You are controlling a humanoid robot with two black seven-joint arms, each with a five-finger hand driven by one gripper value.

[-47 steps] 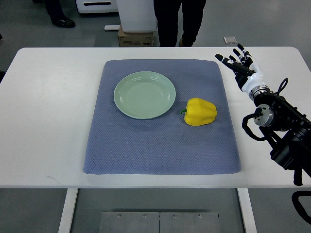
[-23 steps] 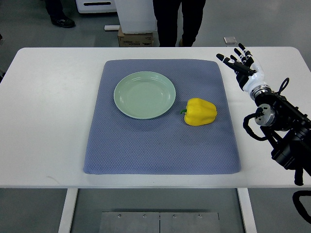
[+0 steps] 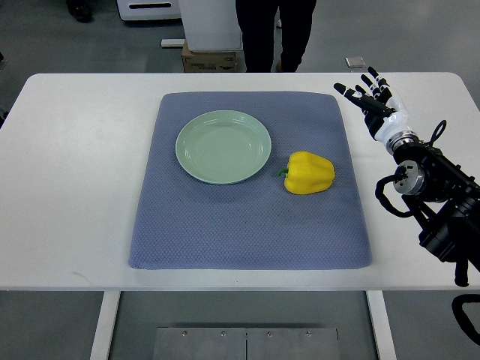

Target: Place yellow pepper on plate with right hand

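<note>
My right gripper goes to the yellow pepper next and closes across the middle of the pepper's body point(image 3: 310, 172), clear of its green stem.
A yellow pepper point(image 3: 308, 172) lies on its side on the blue-grey mat point(image 3: 247, 225), stem pointing left, just right of a pale green plate point(image 3: 223, 146). The plate holds nothing. My right hand point(image 3: 367, 95) hovers over the bare white table beyond the mat's far right corner, well up and right of the pepper. Its fingers are spread and it holds nothing. The black right arm point(image 3: 435, 202) comes in from the right edge. No left arm shows.
The white table point(image 3: 75, 180) surrounds the mat on all sides. A person's dark legs point(image 3: 274, 34) stand behind the far edge next to a cardboard box point(image 3: 211, 58) and a white unit. A small grey square object point(image 3: 355, 62) lies on the floor.
The pepper, plate and right hand have stayed where they were. A shoe at the top left background has shifted further out of view.
</note>
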